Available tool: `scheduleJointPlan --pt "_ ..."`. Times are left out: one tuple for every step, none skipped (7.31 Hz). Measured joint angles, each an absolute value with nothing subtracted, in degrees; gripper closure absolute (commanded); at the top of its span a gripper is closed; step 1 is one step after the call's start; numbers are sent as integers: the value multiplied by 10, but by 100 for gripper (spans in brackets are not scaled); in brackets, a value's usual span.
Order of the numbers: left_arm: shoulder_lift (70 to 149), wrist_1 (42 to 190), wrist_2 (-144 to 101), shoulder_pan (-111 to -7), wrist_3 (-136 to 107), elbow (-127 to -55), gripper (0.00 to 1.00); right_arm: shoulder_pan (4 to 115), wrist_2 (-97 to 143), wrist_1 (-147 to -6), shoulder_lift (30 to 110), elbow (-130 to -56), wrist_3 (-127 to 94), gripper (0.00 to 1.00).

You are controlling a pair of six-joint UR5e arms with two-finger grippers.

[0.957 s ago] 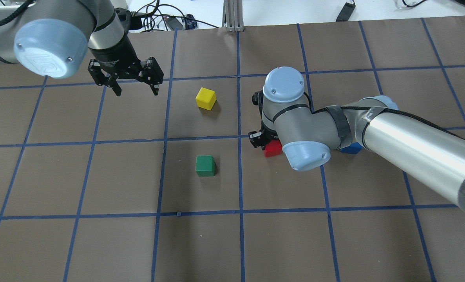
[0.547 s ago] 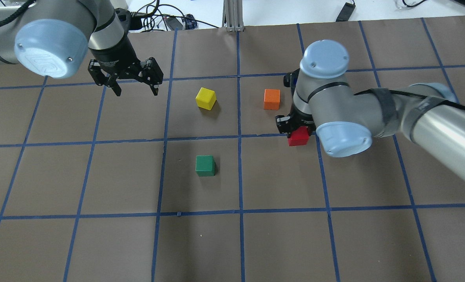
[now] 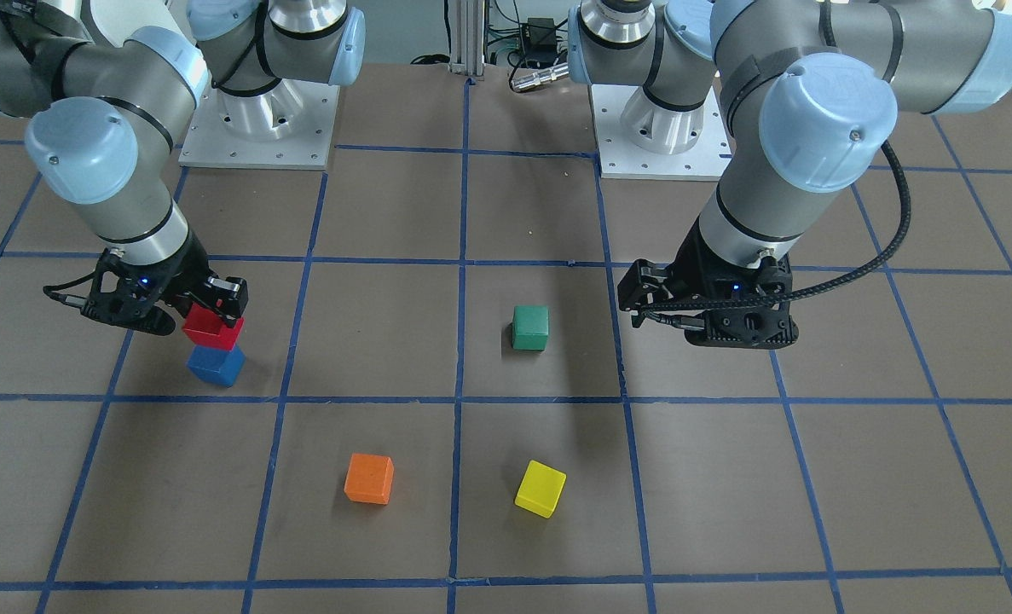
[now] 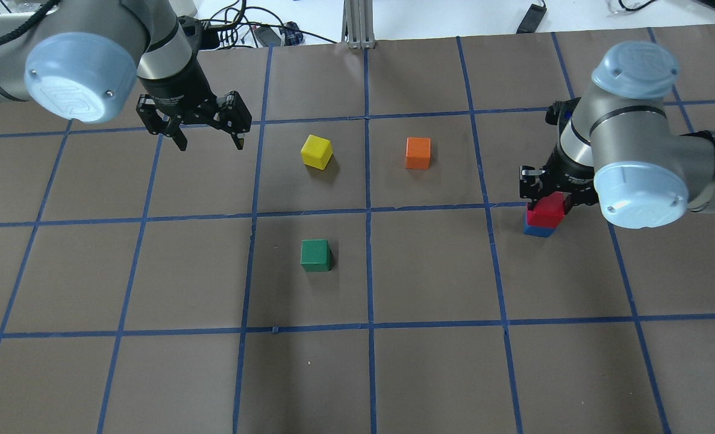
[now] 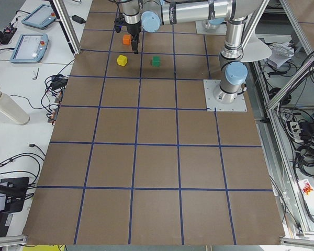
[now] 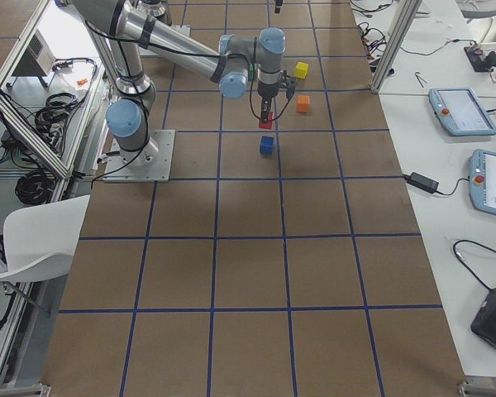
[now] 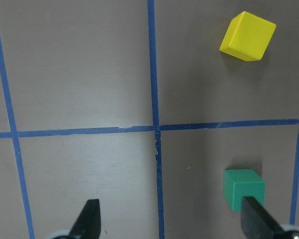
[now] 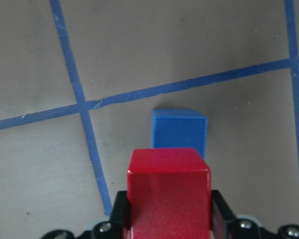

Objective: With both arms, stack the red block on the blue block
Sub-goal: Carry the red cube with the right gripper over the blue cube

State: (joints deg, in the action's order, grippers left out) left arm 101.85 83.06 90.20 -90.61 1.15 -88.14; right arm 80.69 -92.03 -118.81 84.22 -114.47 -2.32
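My right gripper is to set the red block squarely on the top side of the blue block (image 3: 194,351) (image 8: 183,143) and let go of it there.
My right gripper (image 4: 547,196) is shut on the red block (image 4: 545,212) and holds it just above the blue block (image 4: 538,231), which sits on the brown table at the right. In the front-facing view the red block (image 3: 212,328) hangs over the blue block (image 3: 215,365). The exterior right view shows a gap between the red block (image 6: 265,122) and the blue block (image 6: 267,145). The right wrist view shows the red block (image 8: 168,189) between the fingers, with the blue block (image 8: 179,128) below. My left gripper (image 4: 210,141) is open and empty at the far left.
A green block (image 4: 315,255) lies mid-table, a yellow block (image 4: 317,151) beyond it and an orange block (image 4: 418,153) to the yellow one's right. The left wrist view shows the green block (image 7: 244,189) and the yellow block (image 7: 248,36) below the open fingers.
My right arm has carried the red block to the right, from mid-table to over the blue block, uncovering the orange block. The left arm has not moved.
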Motion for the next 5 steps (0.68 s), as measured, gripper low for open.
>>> scheduleJointPlan --pt "1018 831 902 -906 12 -882 0 791 -920 -1190 841 -1148 -7 99" --pt "1018 831 903 -906 13 -882 0 783 -918 -1192 837 -1150 0 99" --pt "1018 831 904 -906 14 -881 0 779 -918 -1193 829 -1146 1 100" --pt "1018 831 905 -906 15 -880 0 778 -918 -1193 819 -1138 3 99" --pt "1018 831 905 -906 16 -878 0 778 -918 -1193 813 -1131 3 99"
